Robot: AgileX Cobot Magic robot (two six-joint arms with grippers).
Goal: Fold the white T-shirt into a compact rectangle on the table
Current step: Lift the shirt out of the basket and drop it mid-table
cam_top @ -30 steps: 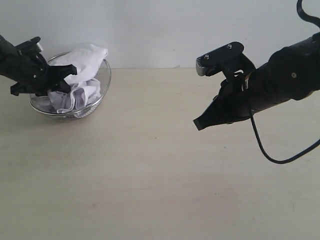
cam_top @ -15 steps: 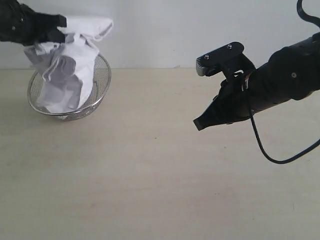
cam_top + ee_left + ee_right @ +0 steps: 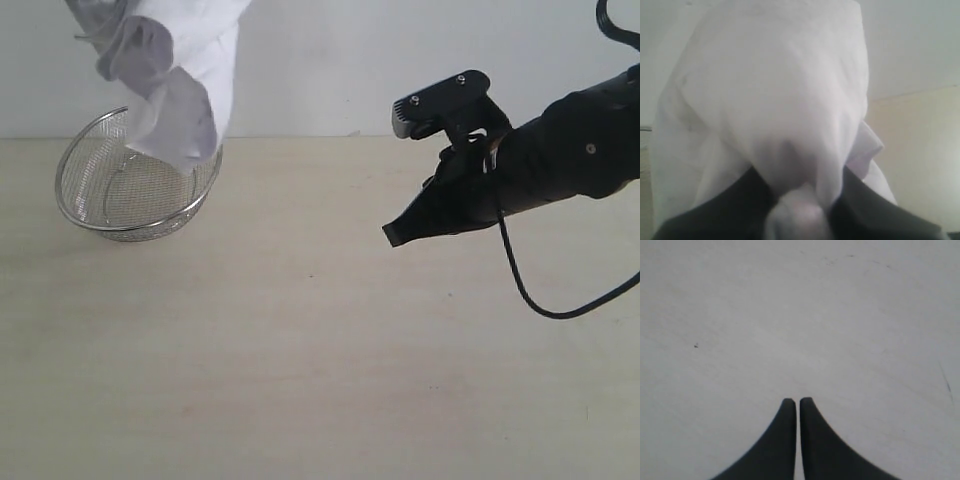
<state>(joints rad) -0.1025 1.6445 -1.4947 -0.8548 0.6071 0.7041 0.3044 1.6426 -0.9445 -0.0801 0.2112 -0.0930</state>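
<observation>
I should release the white T-shirt from my left gripper on the bare table (image 3: pixel 322 296) between the wire-mesh basket and my right gripper.
The white T-shirt (image 3: pixel 185 70) hangs bunched from the top edge of the exterior view, its lowest fold just above the basket's rim. In the left wrist view the T-shirt (image 3: pixel 775 100) fills most of the picture, and my left gripper (image 3: pixel 797 200) is shut on a gathered fold of it between dark fingers (image 3: pixel 725 207). The left gripper itself is above the exterior view's top edge. My right gripper (image 3: pixel 392 235) hovers above the table (image 3: pixel 300 350) right of the middle, shut with nothing in it; the right wrist view shows its tips (image 3: pixel 798 401) together over bare tabletop.
A round wire-mesh basket (image 3: pixel 140 200) stands at the table's back left, with nothing inside it. A black cable (image 3: pixel 540 305) loops down from the right arm. A pale wall runs behind the table.
The left gripper rose out of the top of the exterior view, pulling the T-shirt up out of the basket. The right arm shifted only slightly.
</observation>
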